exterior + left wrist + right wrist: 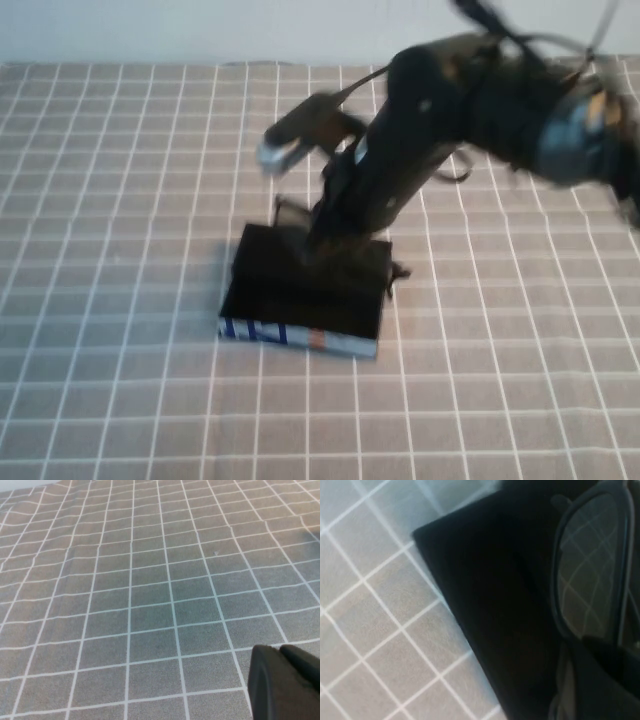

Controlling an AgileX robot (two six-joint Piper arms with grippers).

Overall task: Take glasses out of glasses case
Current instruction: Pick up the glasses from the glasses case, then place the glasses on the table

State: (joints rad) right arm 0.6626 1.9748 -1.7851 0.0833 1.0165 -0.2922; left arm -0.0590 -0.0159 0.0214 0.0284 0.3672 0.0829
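The checked cloth [468, 336] is beside the glasses case. Next, my right gripper lets go of the glasses there, on the arm's side.
The glasses case [300, 335] lies on the checked cloth at the centre, a black box with a pale blue front facing me. My right gripper [318, 236] reaches down over the case's far edge and is shut on the glasses [291, 213], with one dark lens sticking out past that edge. In the right wrist view the glasses [590, 565] hang over the black case [495, 590]; the cloth's grid shows through the lens, and a dark finger [612, 680] sits by the frame. My left gripper [280, 652] hangs shut and empty over bare cloth, out of the high view.
The tan checked cloth [120, 200] covers the whole table. The right arm [480, 100] stretches in from the far right above the case. A pale wall runs along the cloth's far edge.
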